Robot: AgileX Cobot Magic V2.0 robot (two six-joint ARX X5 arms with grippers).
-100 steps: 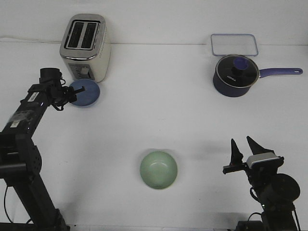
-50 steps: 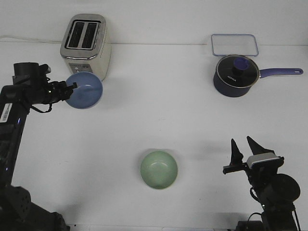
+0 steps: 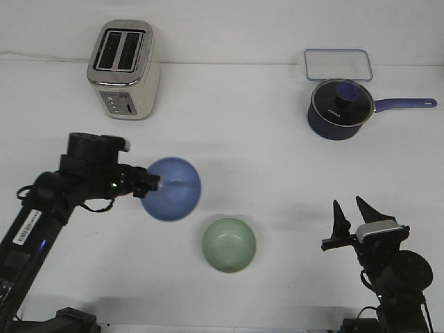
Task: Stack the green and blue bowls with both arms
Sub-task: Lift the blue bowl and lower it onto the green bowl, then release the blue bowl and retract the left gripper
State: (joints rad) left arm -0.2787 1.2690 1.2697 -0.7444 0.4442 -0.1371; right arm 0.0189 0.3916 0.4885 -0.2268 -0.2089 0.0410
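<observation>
Next, the left gripper releases the pale blue bowl, nested upright inside the pale green bowl (image 3: pixel 226 243) on the white table.
In the front view my left gripper (image 3: pixel 149 184) is shut on the rim of the pale blue bowl (image 3: pixel 173 189) and holds it in the air, tilted, just up and left of the pale green bowl (image 3: pixel 229 244). The green bowl sits upright on the white table near the front middle. My right gripper (image 3: pixel 351 215) is open and empty at the front right, well to the right of the green bowl.
A silver toaster (image 3: pixel 123 69) stands at the back left. A dark blue lidded saucepan (image 3: pixel 340 109) with its handle pointing right stands at the back right, and a clear rectangular lid (image 3: pixel 337 64) lies behind it.
My left arm lifted the blue bowl from beside the toaster and carried it right and toward the front, close to the green bowl. The right arm has not moved.
</observation>
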